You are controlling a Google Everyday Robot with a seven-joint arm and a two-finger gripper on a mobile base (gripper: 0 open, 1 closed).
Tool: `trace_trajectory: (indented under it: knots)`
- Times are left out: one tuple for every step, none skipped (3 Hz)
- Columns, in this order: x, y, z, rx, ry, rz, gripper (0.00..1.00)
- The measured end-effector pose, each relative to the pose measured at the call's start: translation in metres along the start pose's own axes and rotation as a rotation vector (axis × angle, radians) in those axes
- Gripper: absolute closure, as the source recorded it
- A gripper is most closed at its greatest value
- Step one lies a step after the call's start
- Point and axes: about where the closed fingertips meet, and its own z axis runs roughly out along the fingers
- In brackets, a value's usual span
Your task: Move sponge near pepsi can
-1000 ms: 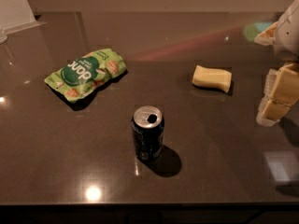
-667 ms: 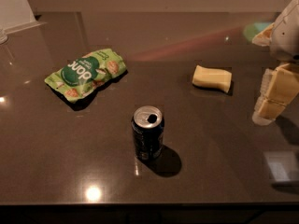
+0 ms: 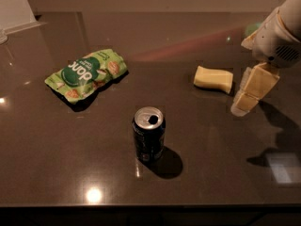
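Next, I grip the end of the pale yellow sponge (image 3: 225,81) farther from the green snack bag.
The pale yellow sponge (image 3: 214,78) lies flat on the dark table (image 3: 70,140), right of centre. The dark blue pepsi can (image 3: 148,141) stands upright with its silver top open, nearer the front and to the left of the sponge. My gripper (image 3: 242,105) hangs from the white arm at the right edge. It sits just right of the sponge, low over the table and holding nothing. A gap remains between it and the sponge.
A green snack bag (image 3: 87,73) lies on the left part of the table. A white object (image 3: 14,6) stands at the far left corner. The table's front edge runs along the bottom of the view.
My gripper has moved left, closer to the sponge's right end. The sponge, can and bag have not moved.
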Motion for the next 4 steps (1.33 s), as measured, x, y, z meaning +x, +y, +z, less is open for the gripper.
trace_trajectory:
  knots:
    - [-0.002,-0.020,0.022,-0.004,-0.050,0.041,0.00]
    - [-0.006,-0.039,0.046,-0.013,-0.095,0.064,0.00]
    - [-0.007,-0.059,0.069,-0.037,-0.113,0.081,0.00]
    - [-0.004,-0.079,0.093,-0.070,-0.099,0.087,0.00]
